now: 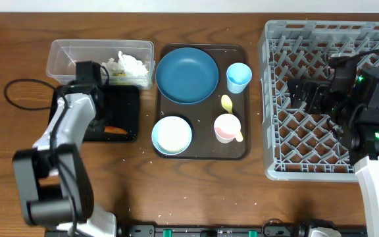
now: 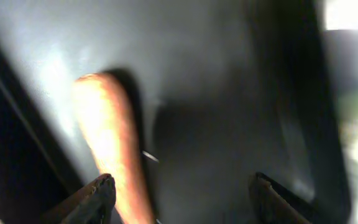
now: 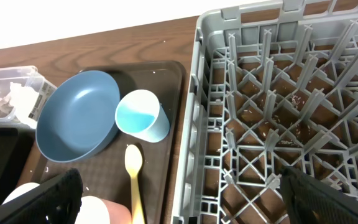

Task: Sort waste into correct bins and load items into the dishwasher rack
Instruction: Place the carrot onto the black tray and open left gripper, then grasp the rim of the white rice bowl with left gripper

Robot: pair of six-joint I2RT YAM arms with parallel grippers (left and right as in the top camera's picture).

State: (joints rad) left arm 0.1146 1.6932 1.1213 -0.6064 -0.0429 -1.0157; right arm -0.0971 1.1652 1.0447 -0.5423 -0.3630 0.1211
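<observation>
Next, the white bowl's rim [image 1: 189, 140] facing the pink cup, on the brown serving tray, gets my left gripper's grip.
The orange carrot stick [image 1: 115, 130] lies in the black tray [image 1: 125, 99]. My left gripper [image 1: 101, 124] is low over that tray and open. In the left wrist view the carrot [image 2: 107, 143] lies on the tray floor [image 2: 229, 93] between the jaws [image 2: 182, 186], close to the left finger. White napkins [image 1: 129, 64] and the yellow-green wrapper [image 1: 119, 74] are in the clear tub [image 1: 71, 56]. I can make out the rice heap. My right gripper [image 1: 301, 95] is open and empty over the grey dishwasher rack [image 1: 268, 118], wide open in the right wrist view [image 3: 179, 186].
The brown serving tray [image 1: 202, 153] holds the dark blue plate [image 1: 187, 75], light blue cup [image 1: 238, 77], yellow spoon [image 1: 229, 105], pink cup [image 1: 226, 127] and light blue bowl of white rice [image 1: 172, 134]. A black cable [image 1: 18, 92] loops above the table at the left.
</observation>
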